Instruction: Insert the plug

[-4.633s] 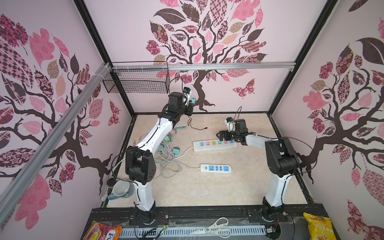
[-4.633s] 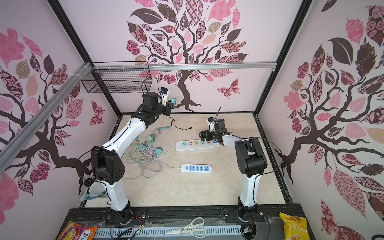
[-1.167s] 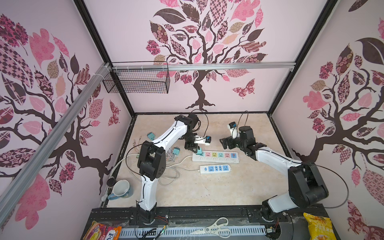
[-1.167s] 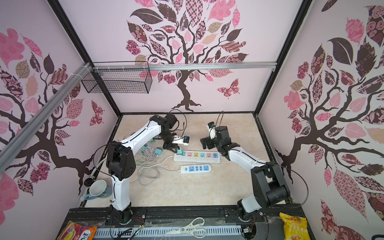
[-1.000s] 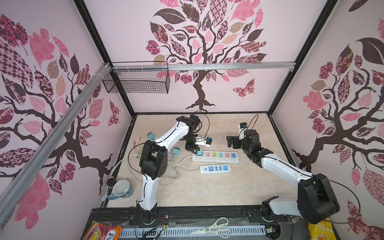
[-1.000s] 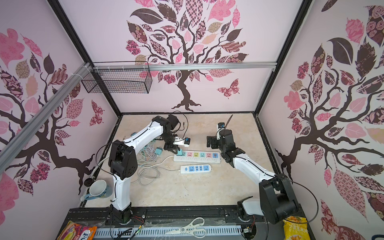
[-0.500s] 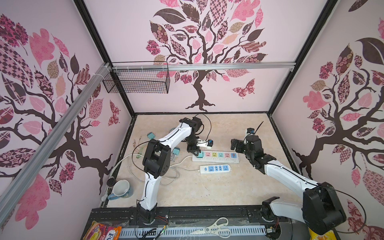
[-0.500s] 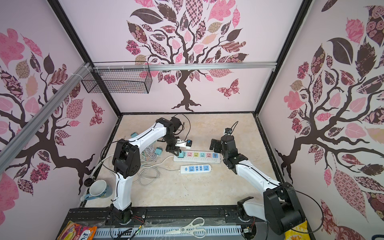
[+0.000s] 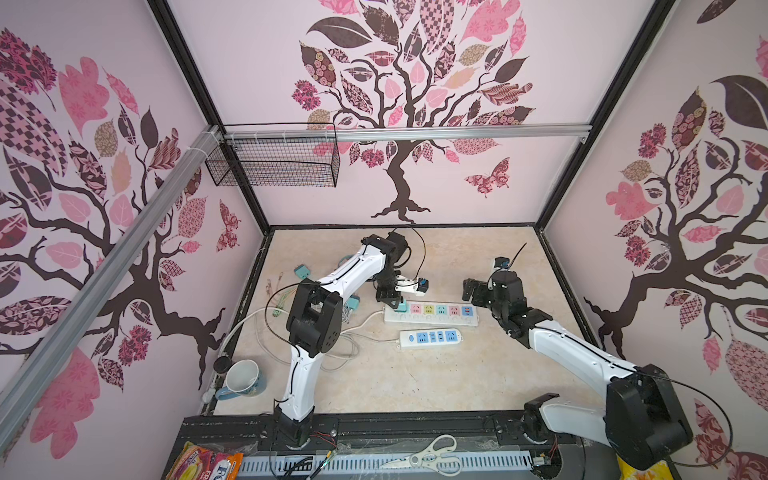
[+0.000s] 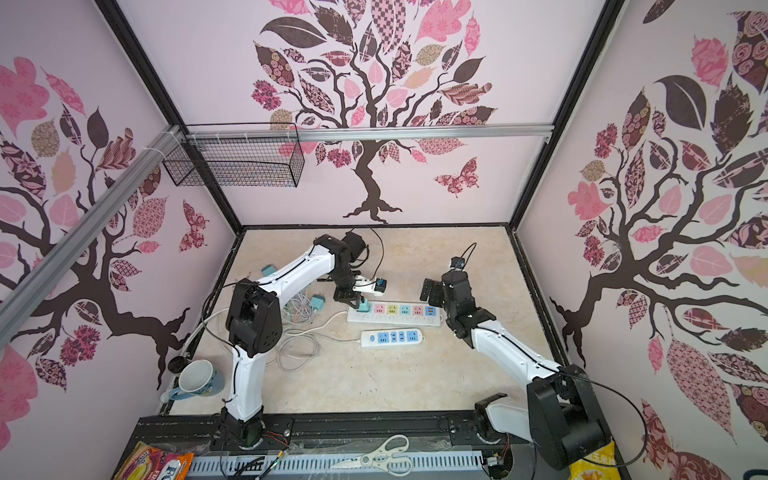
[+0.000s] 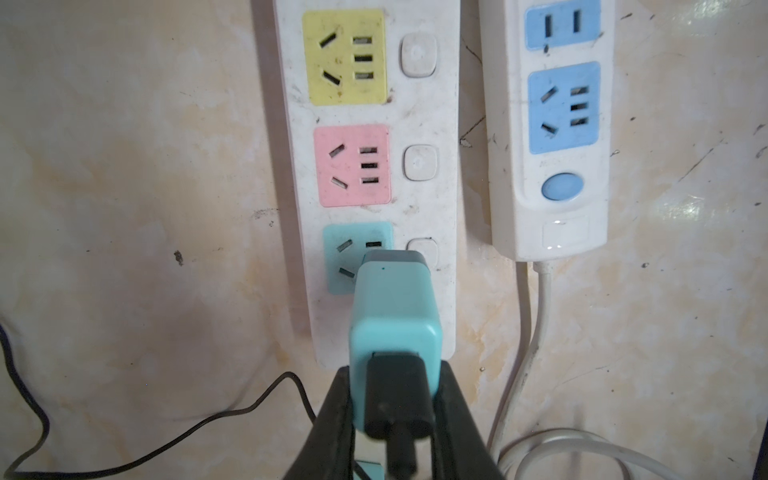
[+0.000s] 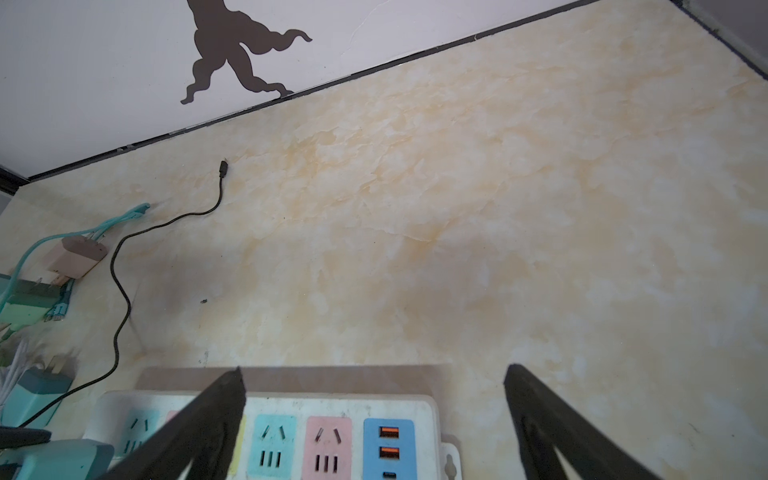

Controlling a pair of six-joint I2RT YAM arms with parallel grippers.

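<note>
The robot's left gripper will release the teal plug in the end teal socket of the white multicolour power strip [image 9: 401,308] [image 11: 373,258].
A teal plug [image 11: 392,307] with a black cable in its back is pinched between my left gripper's [image 11: 395,374] black fingers. Its front end is held just above the teal socket [image 11: 343,257] at the end of the white multicolour power strip [image 11: 440,104], not yet in line with it; the prongs are hidden. In both top views the plug [image 9: 401,306] [image 10: 363,306] is held just above the strip's [image 9: 432,321] left end under the left gripper [image 9: 390,297]. My right gripper [image 9: 473,291] [image 12: 374,372] hangs open and empty over the strip's right end, by the blue USB panel [image 12: 388,444].
A second white strip with blue sockets [image 9: 430,337] [image 11: 557,124] lies just in front of the first. Other chargers and tangled cables [image 9: 307,272] lie at the left, a mug [image 9: 243,378] at the front left. A loose black cable [image 12: 120,282] trails behind the strip.
The left gripper has moved the plug slightly right and forward at the strip's left end. The right arm has swung back to the right, its gripper now just off the strip's right end.
</note>
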